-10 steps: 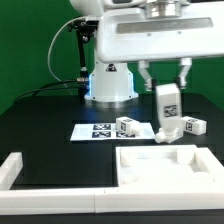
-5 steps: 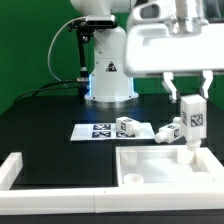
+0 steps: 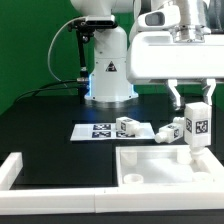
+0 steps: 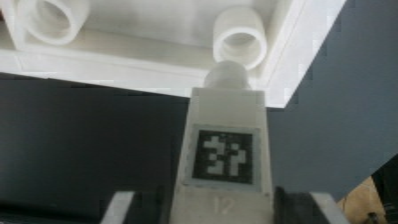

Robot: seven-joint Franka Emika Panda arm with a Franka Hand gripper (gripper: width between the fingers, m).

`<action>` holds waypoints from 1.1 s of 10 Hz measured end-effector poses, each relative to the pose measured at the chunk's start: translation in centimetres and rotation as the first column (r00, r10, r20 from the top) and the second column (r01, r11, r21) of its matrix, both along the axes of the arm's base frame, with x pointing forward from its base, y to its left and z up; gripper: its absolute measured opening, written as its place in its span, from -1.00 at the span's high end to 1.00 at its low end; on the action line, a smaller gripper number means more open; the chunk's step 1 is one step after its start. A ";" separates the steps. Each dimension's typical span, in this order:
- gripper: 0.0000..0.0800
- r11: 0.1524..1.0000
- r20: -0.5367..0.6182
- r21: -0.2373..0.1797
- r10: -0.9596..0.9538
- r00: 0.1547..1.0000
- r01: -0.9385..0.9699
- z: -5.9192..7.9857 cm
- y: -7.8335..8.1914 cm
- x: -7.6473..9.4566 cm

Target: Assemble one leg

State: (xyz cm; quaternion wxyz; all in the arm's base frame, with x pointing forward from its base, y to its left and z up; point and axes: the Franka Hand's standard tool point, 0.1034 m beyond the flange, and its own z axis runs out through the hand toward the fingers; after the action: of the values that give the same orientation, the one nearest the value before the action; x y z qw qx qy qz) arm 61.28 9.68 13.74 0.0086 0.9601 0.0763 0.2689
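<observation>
My gripper needs to lower the leg to the panel's front corner hole (image 3: 203, 177) (image 4: 240, 38), the one farthest from the marker board, and it's too early to let go.
My gripper (image 3: 196, 104) is shut on a leg (image 3: 198, 128), a small white block with a black-and-white tag. It holds the leg upright over the front right corner of the white square panel (image 3: 150, 172). In the wrist view the leg (image 4: 228, 120) sits between my fingers (image 4: 121, 207), and its tip points at a round corner hole (image 4: 244, 42) of the panel (image 4: 143, 60). I cannot tell whether the tip touches the hole. Three more legs (image 3: 127, 126) (image 3: 168, 131) lie on the table behind the panel.
The marker board (image 3: 98, 131) lies behind the panel, at the exterior view's left of the loose legs. White border bars run along the front (image 3: 60, 206) and the left (image 3: 10, 170). The robot base (image 3: 108, 80) stands at the back. A second corner hole (image 4: 50, 20) shows in the wrist view.
My gripper has carried the leg toward the exterior view's right and lowered it, from above the loose legs to over the panel's front right corner.
</observation>
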 end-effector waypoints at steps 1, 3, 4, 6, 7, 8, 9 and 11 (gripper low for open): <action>0.29 1.000 0.002 -0.003 0.013 1.000 -0.013 -0.5 0.9 -0.2; 0.29 0.999 -0.006 -0.027 0.033 0.999 -0.033 -1.6 1.7 -0.3; 0.29 0.999 -0.010 -0.031 0.031 0.999 -0.032 -1.9 1.4 -0.3; 0.29 0.999 -0.020 -0.038 0.032 0.999 -0.032 -2.5 1.0 -0.5; 0.29 0.999 -0.023 -0.040 0.030 0.999 -0.031 -2.7 0.8 -0.4; 0.29 0.999 -0.023 -0.042 0.030 0.999 -0.031 -2.8 0.8 -0.2; 0.29 0.999 -0.022 -0.041 0.031 0.999 -0.031 -2.9 1.0 0.0; 0.29 0.999 -0.014 -0.043 0.034 0.999 -0.034 -3.0 1.2 0.5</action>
State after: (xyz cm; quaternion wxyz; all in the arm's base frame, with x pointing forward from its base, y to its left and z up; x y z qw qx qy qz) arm 61.80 10.89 10.70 0.0240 0.9600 0.0985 0.2609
